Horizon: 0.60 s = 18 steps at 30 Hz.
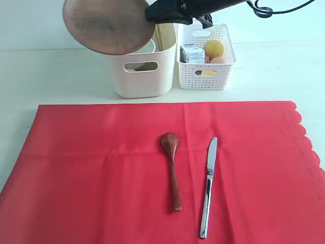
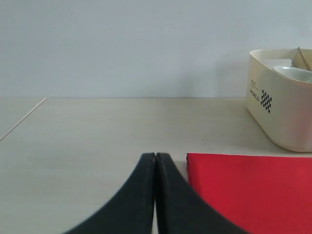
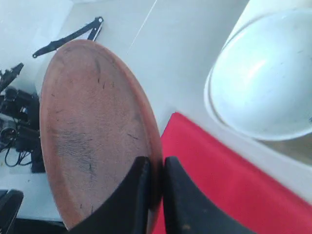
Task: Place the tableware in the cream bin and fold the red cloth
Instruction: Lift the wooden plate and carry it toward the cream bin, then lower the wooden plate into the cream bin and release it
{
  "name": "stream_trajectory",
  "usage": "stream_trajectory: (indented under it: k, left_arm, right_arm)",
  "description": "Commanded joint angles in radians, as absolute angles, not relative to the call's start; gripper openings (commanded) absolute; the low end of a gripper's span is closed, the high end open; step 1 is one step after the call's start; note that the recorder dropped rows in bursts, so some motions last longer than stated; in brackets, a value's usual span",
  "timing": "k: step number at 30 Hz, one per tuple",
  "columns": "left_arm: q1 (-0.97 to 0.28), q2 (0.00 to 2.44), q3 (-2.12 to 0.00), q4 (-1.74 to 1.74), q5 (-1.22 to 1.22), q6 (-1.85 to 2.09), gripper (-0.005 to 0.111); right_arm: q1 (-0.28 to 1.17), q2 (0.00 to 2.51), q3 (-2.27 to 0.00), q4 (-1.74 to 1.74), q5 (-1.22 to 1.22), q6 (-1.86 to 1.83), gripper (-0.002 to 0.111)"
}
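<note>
I should let go of the brown plate with my right gripper just behind the pale bowl inside the cream bin (image 1: pixel 135 34). The plate is now tilted in front of the bin, not yet over its opening.
My right gripper (image 1: pixel 152 14) is shut on the rim of the round brown plate (image 1: pixel 108 24), held tilted in the air in front of the cream bin (image 1: pixel 143 71). In the right wrist view the plate (image 3: pixel 92 126) sits between my fingers (image 3: pixel 181 195), with the pale bowl (image 3: pixel 263 87) below in the bin. The dark wooden spoon (image 1: pixel 172 168) and long silver knife (image 1: pixel 208 185) lie side by side on the red cloth (image 1: pixel 91 178), spread flat. My left gripper (image 2: pixel 156 157) is shut on nothing, well above the table by the cloth's corner (image 2: pixel 248 190); the exterior view does not show it.
A white lattice basket (image 1: pixel 205 76) stands right of the cream bin and holds a lemon (image 1: pixel 214 49), a small carton (image 1: pixel 192 53) and other food pieces. The cloth's scalloped edge (image 1: pixel 310 142) runs along the right. The cream bin (image 2: pixel 282 107) also shows in the left wrist view.
</note>
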<state>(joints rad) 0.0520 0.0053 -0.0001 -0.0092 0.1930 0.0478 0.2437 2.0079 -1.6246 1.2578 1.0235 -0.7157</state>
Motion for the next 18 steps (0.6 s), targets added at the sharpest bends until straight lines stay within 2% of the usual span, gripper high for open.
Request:
stream_trajectory:
  k: [1,11,18]
  left_arm:
    - [0.045,0.000,0.000,-0.019,0.193,0.049,0.003]
    - [0.045,0.000,0.000,-0.019,0.193,0.049,0.003]
    - [0.045,0.000,0.000,-0.019,0.193,0.049,0.003]
  right_arm:
    - [0.203,2.082,-1.737,1.295,1.023,-0.692,0.000]
    - [0.160,2.314,-2.016,1.307,1.026,-0.570,0.000]
    - [0.160,2.422,-2.129,1.309,1.017,-0.464,0.000]
